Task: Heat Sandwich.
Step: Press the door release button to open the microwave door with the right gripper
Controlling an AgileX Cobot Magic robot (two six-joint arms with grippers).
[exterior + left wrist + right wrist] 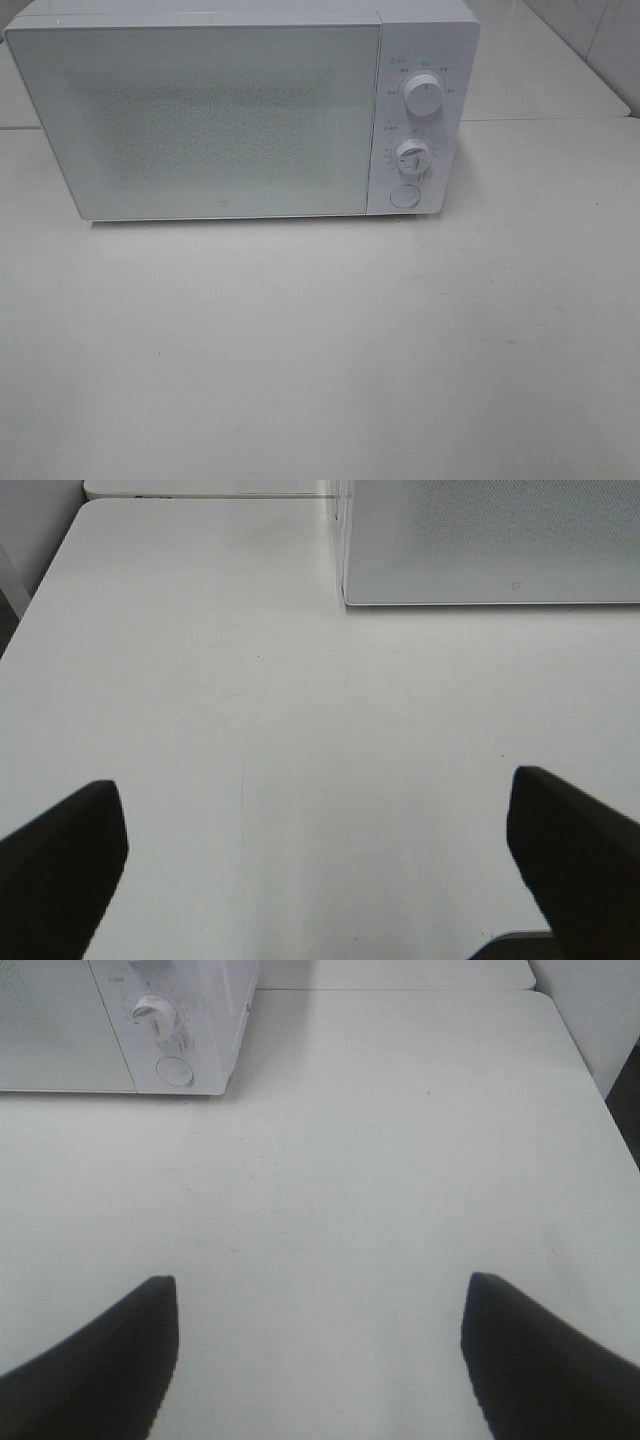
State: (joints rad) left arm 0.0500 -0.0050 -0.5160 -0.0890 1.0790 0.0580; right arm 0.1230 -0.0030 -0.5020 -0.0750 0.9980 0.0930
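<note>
The microwave's round button (405, 196) (174, 1071) below the knobs is next for my right gripper, which should go there and close its fingers on the way, well before reaching the button.
No sandwich shows in any view. A white microwave (240, 110) stands at the back of the white table (320, 350) with its door shut. Its two knobs (424, 98) and a round button (404, 196) sit on the right panel. My left gripper (315, 855) hovers open over bare table, the microwave's lower left corner (345, 600) ahead of it. My right gripper (320, 1345) is also open over bare table, with the microwave's control panel (165, 1035) ahead of it. Neither gripper appears in the exterior high view, and nothing lies between either pair of fingers.
The table's left edge (30, 610) and right edge (590, 1070) show in the wrist views. A second table surface (540, 60) lies behind and to the right of the microwave.
</note>
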